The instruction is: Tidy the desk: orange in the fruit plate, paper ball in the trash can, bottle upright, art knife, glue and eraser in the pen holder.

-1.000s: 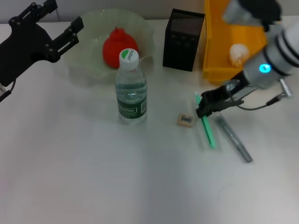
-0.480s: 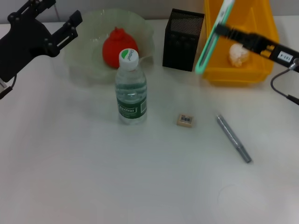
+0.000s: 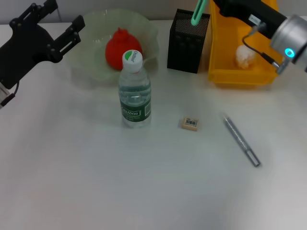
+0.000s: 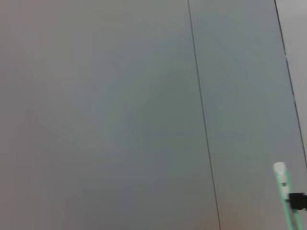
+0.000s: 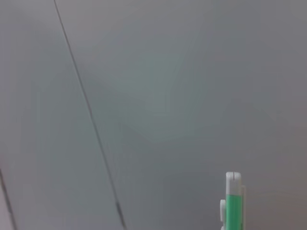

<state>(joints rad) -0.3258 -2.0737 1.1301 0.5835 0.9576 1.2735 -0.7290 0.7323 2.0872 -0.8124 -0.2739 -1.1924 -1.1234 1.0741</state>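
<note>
The robot's right gripper will release the green art knife inside the black pen holder's opening [image 3: 198, 23], near the yellow trash can.
My right gripper [image 3: 214, 5] is shut on the green art knife [image 3: 197, 12] and holds it almost upright, its lower end at the mouth of the black mesh pen holder [image 3: 187, 43]. The knife also shows in the right wrist view [image 5: 232, 206] and the left wrist view [image 4: 287, 199]. A grey glue stick [image 3: 241, 141] and the beige eraser [image 3: 190, 123] lie on the white desk [image 3: 96, 182]. The bottle [image 3: 134, 93] stands upright. The orange [image 3: 120, 48] sits in the fruit plate [image 3: 86, 72]. The paper ball [image 3: 244, 55] lies in the yellow trash can [image 3: 240, 76]. My left gripper [image 3: 64, 19] is open at the far left.
The pen holder stands between the fruit plate and the trash can along the far edge. The bottle stands just in front of the plate. Both wrist views show mostly a grey wall.
My right gripper has carried the green art knife up from the desk to above the pen holder. The left arm has barely moved.
</note>
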